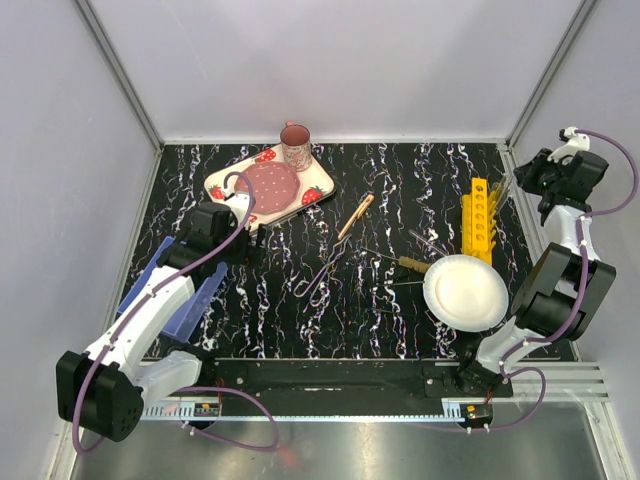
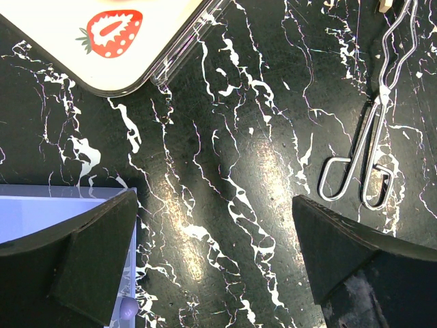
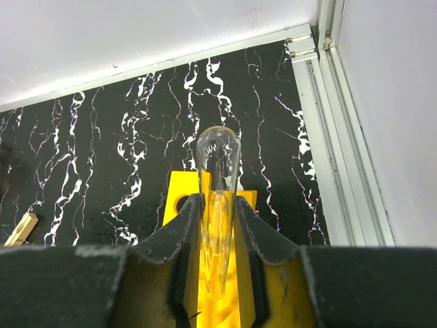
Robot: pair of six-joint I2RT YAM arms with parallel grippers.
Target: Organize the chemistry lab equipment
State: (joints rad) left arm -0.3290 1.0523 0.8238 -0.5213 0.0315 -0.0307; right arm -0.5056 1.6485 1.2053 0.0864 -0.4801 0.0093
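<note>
Next, I release the glass test tube from my right gripper on the pegs at the yellow rack's far end (image 1: pixel 495 193) (image 3: pixel 227 239). The tube is now held above the rack.
My right gripper (image 3: pixel 217 203) is shut on a clear glass test tube (image 3: pixel 217 154), held above the yellow rack (image 3: pixel 175 190) with its rounded end pointing away. From above, that gripper (image 1: pixel 512 192) hangs over the rack's (image 1: pixel 478 215) far right side. A bent wire tong (image 1: pixel 320 275) lies mid-table, also seen as the tong (image 2: pixel 372 150) right of my left gripper. A wooden-handled tool (image 1: pixel 355 215) lies beyond it, a wire-handled brush (image 1: pixel 412 264) beside the plate. My left gripper (image 2: pixel 215 253) is open and empty over bare table, its place in the top view (image 1: pixel 240 240) by the tray.
The strawberry tray (image 1: pixel 315 190) with a pink mug (image 1: pixel 295 147) stands at the back left; its corner (image 2: pixel 102 61) is just beyond my left fingers. A blue bin (image 1: pixel 170 290) sits under the left arm. The white plate (image 1: pixel 465 292) lies near the rack.
</note>
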